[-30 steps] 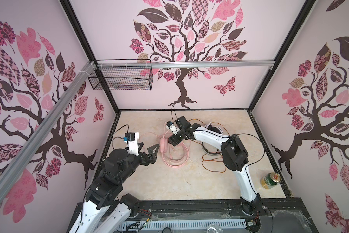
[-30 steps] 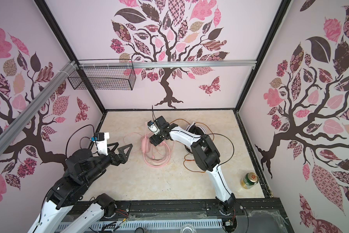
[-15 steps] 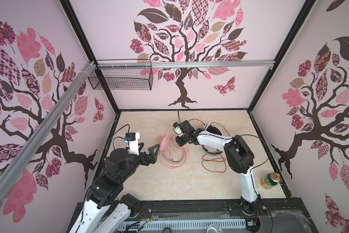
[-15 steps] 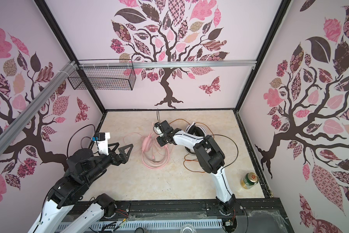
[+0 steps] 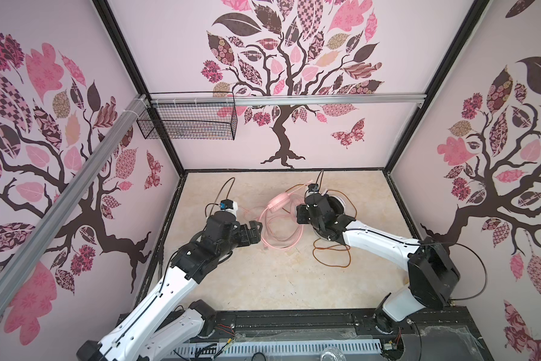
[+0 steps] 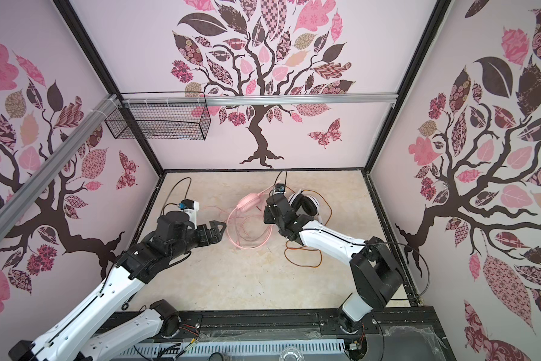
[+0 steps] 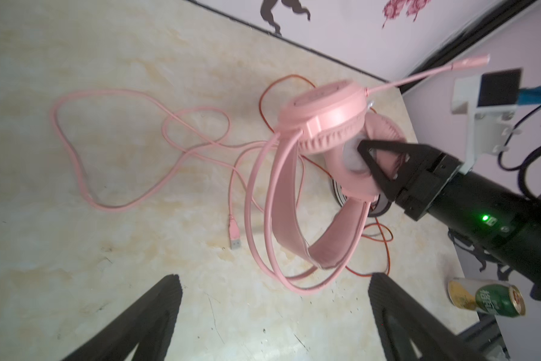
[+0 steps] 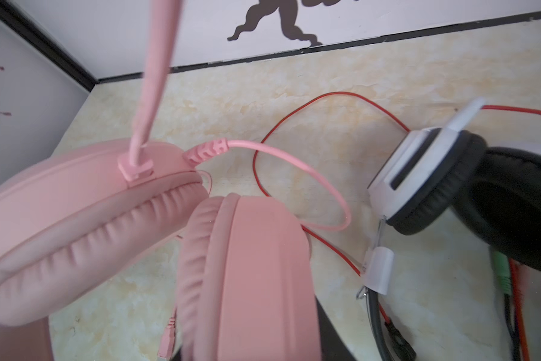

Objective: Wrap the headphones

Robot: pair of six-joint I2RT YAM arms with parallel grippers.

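Observation:
The left gripper needs to next move to the middle of the headband [image 5: 266,240] [image 7: 283,278] on the pink headphones, opposite the ear cups, and close there.
The pink headphones [image 5: 275,203] [image 6: 248,201] hang tilted above the table, mic boom pointing toward the back wall. My right gripper [image 5: 300,215] [image 6: 267,215] [image 7: 367,175] is shut on one pink ear cup [image 8: 256,265]. The pink cable [image 7: 113,200] trails in loops on the table, its USB plug [image 7: 234,238] lying flat. The white headphones [image 6: 306,204] [image 8: 450,175] with black pads lie just behind the right gripper, their orange-red cable [image 5: 331,256] spread in front. My left gripper [image 5: 254,232] [image 6: 218,232] [image 7: 275,281] stands open and empty, left of the pink cable loops.
A green drink can [image 7: 484,300] stands near the table's right front. A black wire basket [image 5: 188,122] hangs high on the back wall's left. Walls and black frame posts close in the beige table [image 5: 263,281] on three sides.
My right gripper has closed on the pink ear cup and moved right and slightly forward, lifting the pink headset and dragging its cable. The left arm has moved down and a little to the right.

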